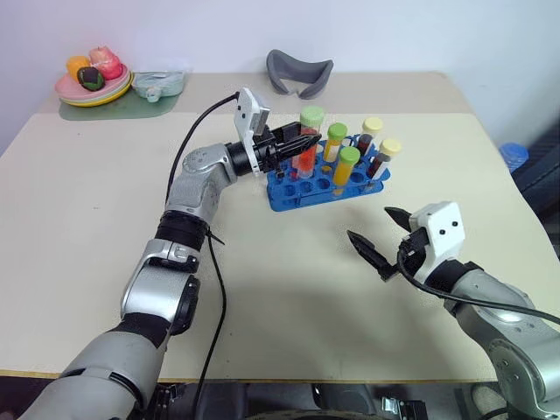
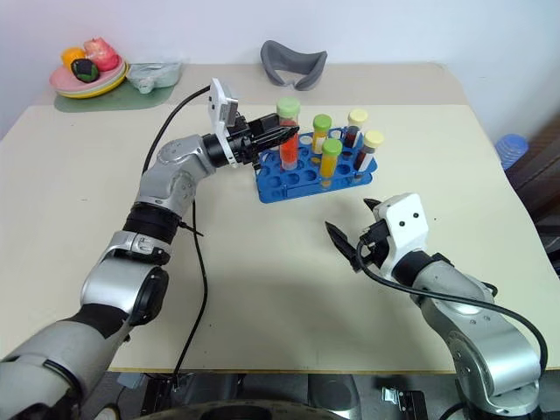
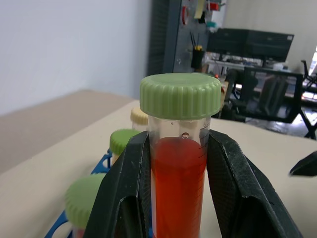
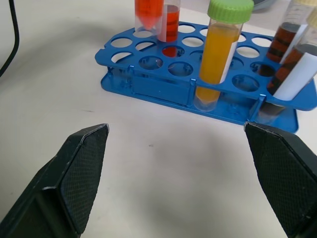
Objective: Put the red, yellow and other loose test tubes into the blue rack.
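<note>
Next, my left gripper places the red tube into the blue rack's front-row hole (image 1: 305,186), so that it sits in front of the other red tube.
My left gripper (image 1: 308,142) is shut on a test tube (image 3: 178,173) of red liquid with a green cap (image 1: 311,115); its black fingers (image 3: 124,198) clamp the tube just below the cap. The tube is upright, and its pointed tip (image 4: 146,17) hangs just over the holes at the left end of the blue rack (image 1: 297,194). In the rack stand another red tube (image 4: 171,25), two yellow tubes with green caps (image 1: 347,166) and two dark tubes with yellow caps (image 1: 388,153). My right gripper (image 1: 367,221) is open and holds nothing, low over the table in front of the rack.
A grey curved object (image 1: 299,72) lies at the back of the table. A plate of toy food (image 1: 92,83) and a pale container (image 1: 159,84) sit at the back left. A black cable (image 1: 206,114) loops from my left wrist.
</note>
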